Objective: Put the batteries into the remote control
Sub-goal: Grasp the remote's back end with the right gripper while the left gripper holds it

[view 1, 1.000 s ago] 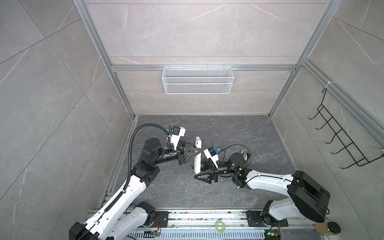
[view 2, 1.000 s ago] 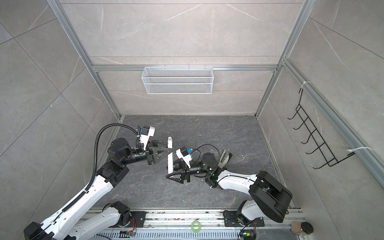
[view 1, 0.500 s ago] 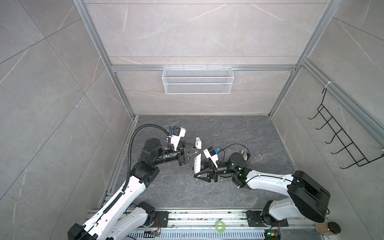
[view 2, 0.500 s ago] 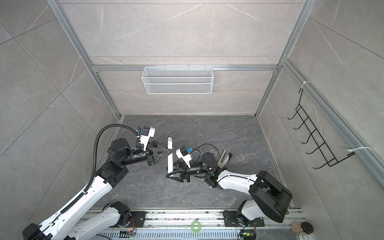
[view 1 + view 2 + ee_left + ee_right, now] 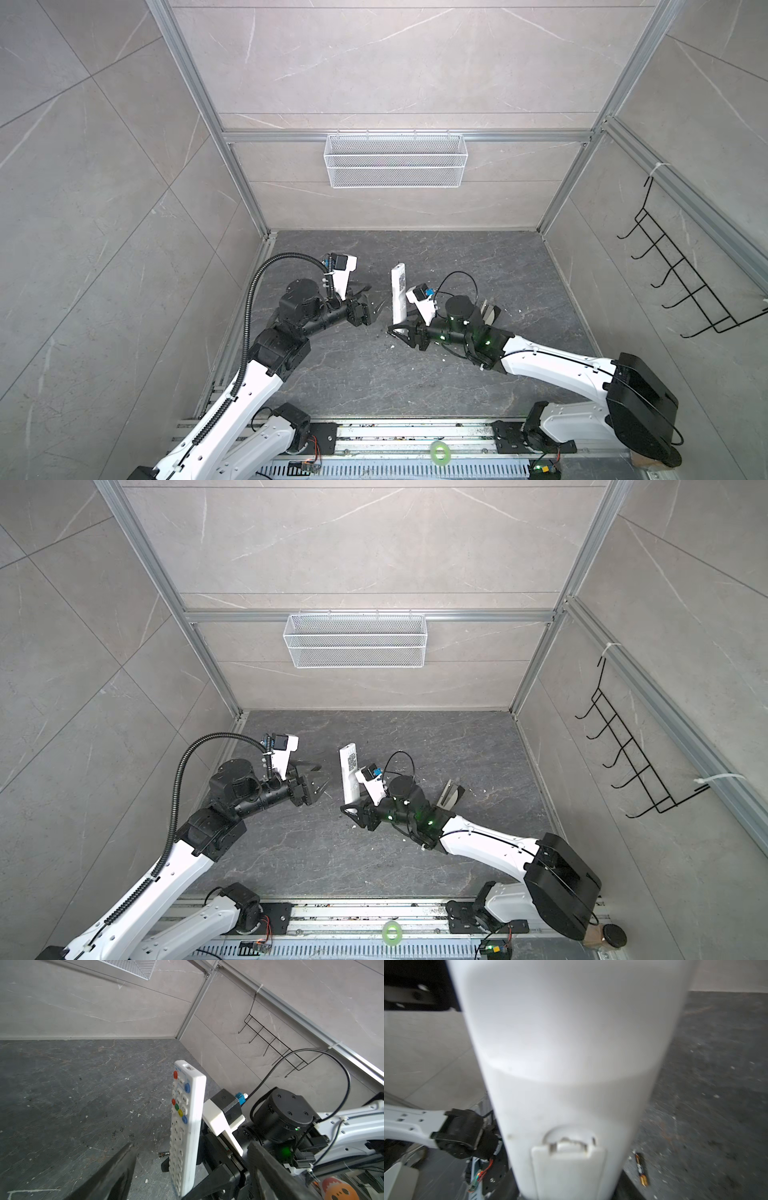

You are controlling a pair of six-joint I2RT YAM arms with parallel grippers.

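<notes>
The white remote control's upper part (image 5: 398,284) (image 5: 186,1106), by its coloured buttons, will be gripped by my left gripper, above where my right gripper holds the remote control.
The white remote control (image 5: 398,296) (image 5: 349,777) stands nearly upright, coloured buttons at its raised end in the left wrist view (image 5: 188,1126). My right gripper (image 5: 402,330) (image 5: 354,810) is shut on its lower end. The plain back with a closed battery cover (image 5: 569,1167) fills the right wrist view and hides the right gripper (image 5: 566,1192) almost wholly. One of the batteries (image 5: 164,1154) (image 5: 640,1169), dark with a gold end, lies on the floor beside the remote. My left gripper (image 5: 371,306) (image 5: 320,780) (image 5: 191,1145) hangs open and empty, a short way left of the remote.
A white wire basket (image 5: 395,166) hangs on the back wall and a black hook rack (image 5: 681,282) on the right wall. A small pale flat piece (image 5: 491,312) lies behind the right arm. White crumbs (image 5: 133,1112) dot the dark floor.
My left gripper has opened wide and drawn back to the left, away from the remote. The right gripper still holds the remote upright in nearly the same place.
</notes>
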